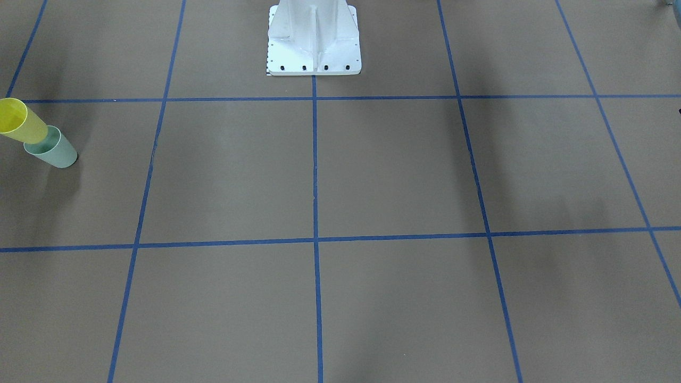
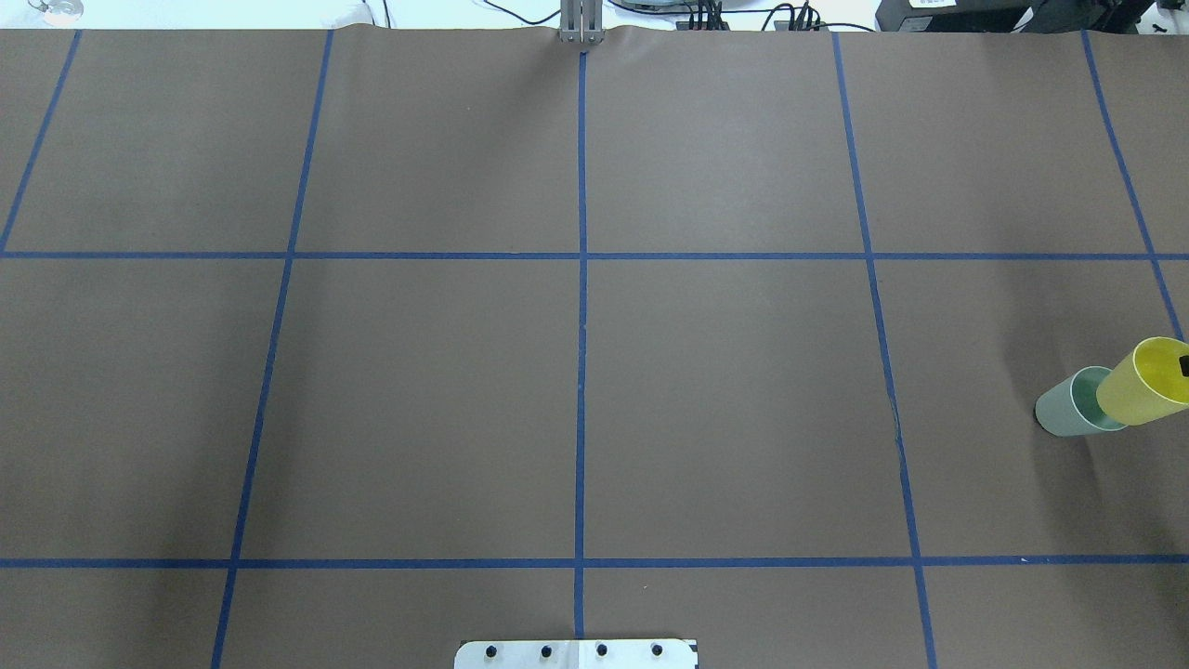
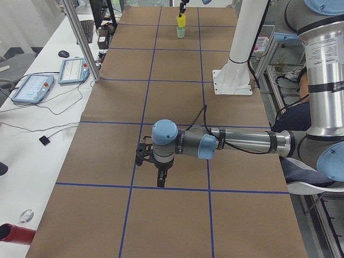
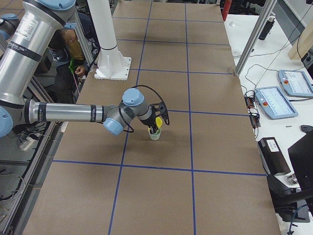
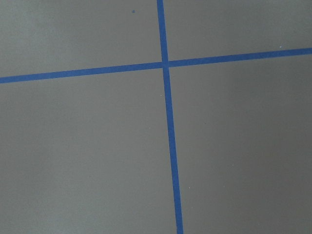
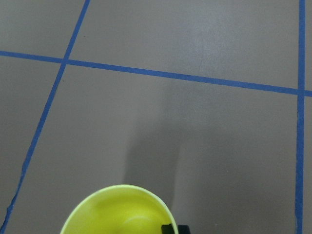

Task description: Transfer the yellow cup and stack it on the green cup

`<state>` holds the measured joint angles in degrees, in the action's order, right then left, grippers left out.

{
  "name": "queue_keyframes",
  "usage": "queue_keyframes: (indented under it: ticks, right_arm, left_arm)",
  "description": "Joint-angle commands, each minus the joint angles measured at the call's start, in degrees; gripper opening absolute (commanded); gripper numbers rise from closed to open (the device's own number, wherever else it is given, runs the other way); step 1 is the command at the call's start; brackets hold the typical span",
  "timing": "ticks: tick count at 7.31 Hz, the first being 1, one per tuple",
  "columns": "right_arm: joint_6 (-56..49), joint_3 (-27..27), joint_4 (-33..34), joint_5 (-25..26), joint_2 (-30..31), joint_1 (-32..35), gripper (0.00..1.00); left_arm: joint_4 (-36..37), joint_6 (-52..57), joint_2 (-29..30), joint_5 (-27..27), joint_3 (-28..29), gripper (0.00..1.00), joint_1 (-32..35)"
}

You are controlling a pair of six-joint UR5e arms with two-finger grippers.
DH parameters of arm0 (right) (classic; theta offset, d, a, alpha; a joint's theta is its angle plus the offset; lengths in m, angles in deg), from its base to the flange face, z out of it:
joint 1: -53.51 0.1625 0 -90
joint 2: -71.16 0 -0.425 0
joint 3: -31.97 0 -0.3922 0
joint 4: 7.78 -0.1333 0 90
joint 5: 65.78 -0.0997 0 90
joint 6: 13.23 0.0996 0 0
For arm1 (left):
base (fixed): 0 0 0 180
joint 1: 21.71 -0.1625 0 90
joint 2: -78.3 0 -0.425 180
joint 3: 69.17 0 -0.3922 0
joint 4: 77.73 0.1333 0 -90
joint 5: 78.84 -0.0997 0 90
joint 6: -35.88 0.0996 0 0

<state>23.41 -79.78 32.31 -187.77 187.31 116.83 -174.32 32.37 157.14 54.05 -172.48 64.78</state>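
Note:
Next, my right gripper releases the yellow cup with only its bottom end inside the opening of the green cup (image 1: 47, 142), and it will drop the rest of the way in.
The yellow cup (image 1: 21, 122) is tilted at the table's end on my right, its base in the mouth of the green cup (image 1: 56, 151), which stands on the brown table. I cannot tell how deep it sits. Both also show in the overhead view, the yellow cup (image 2: 1144, 383) over the green cup (image 2: 1068, 409). My right gripper (image 4: 156, 126) is shut on the yellow cup's rim, with one black fingertip (image 6: 169, 228) inside it. My left gripper (image 3: 160, 180) points down over bare table near a tape crossing; I cannot tell whether it is open.
The white robot pedestal (image 1: 314, 48) stands at the table's middle back edge. Blue tape lines (image 2: 581, 372) divide the brown surface into squares. A side table with tablets (image 4: 274, 100) and cables runs along the far side. A person (image 4: 68, 46) sits behind the pedestal.

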Motion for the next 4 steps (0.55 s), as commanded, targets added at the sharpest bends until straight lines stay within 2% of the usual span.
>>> queue_keyframes:
  ticks: [1,4]
  right_arm:
    - [0.2,0.4,0.1,0.4,-1.0,-1.1,0.0]
    - [0.6,1.6,0.1,0.5,-2.6,-1.7,0.0]
  left_arm:
    - [0.0,0.0,0.0,0.0,0.1,1.0,0.0]
    - [-0.1,0.0,0.0,0.0,0.3,1.0,0.0]
